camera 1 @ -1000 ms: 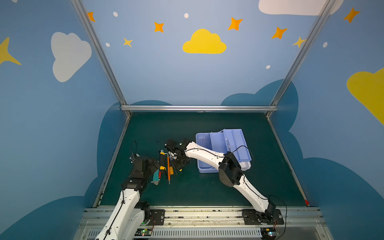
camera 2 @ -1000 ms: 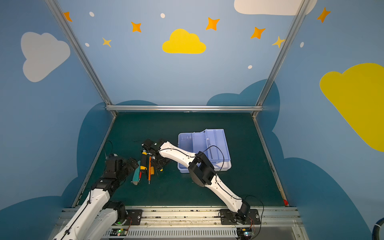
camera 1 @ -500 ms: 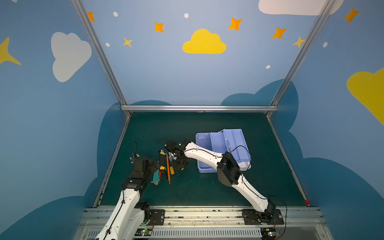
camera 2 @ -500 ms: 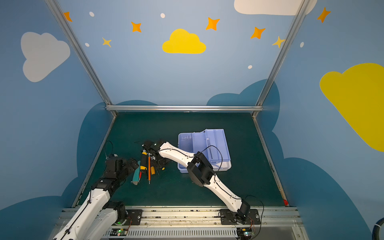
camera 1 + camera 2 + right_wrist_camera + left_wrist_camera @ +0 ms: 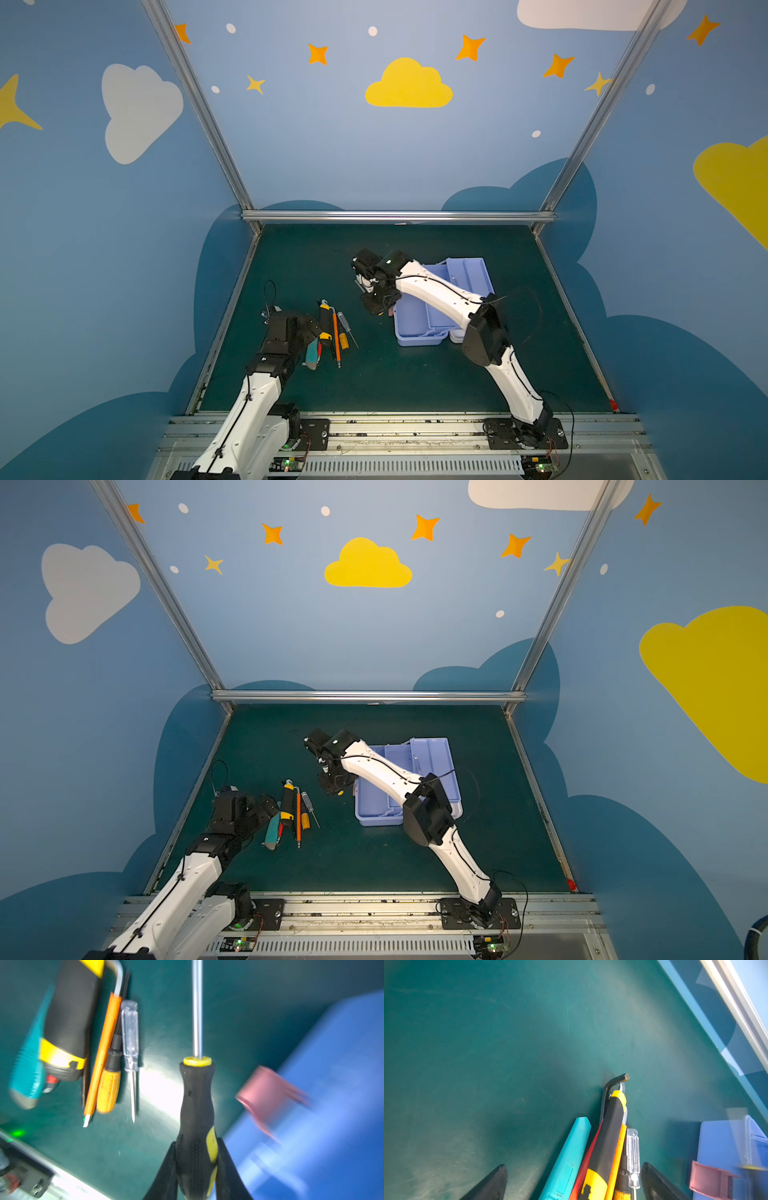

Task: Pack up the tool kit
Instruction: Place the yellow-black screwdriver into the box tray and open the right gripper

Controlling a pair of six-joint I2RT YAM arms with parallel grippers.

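Observation:
The robot's right gripper should set the black-and-yellow screwdriver, now held above the mat, down in the tool kit's tray (image 5: 468,289) farthest from the pink latch.
The tool kit (image 5: 444,303) (image 5: 409,789), a lavender-blue case, lies open right of centre; its pink latch (image 5: 268,1093) (image 5: 710,1180) sticks out toward the tools. My right gripper (image 5: 196,1142) (image 5: 376,305) is shut on the handle of a black-and-yellow screwdriver (image 5: 196,1105), held above the mat beside the case's left end. My left gripper (image 5: 573,1167) (image 5: 313,332) stands open over the row of tools. In that row lie a teal knife (image 5: 571,1155) (image 5: 311,357), a black-yellow cutter (image 5: 608,1136), an orange-sleeved wrench (image 5: 336,336) and a clear screwdriver (image 5: 633,1153).
An orange-handled screwdriver (image 5: 109,1088) lies in the same row. The green mat (image 5: 374,382) is fenced by an aluminium rail (image 5: 395,216) at the back and blue walls on both sides. The right arm's elbow (image 5: 484,332) hangs over the case's near corner.
My right gripper has closed on the black-and-yellow screwdriver, lifted it out of the tool row and carried it right toward the case. The left arm has moved only slightly.

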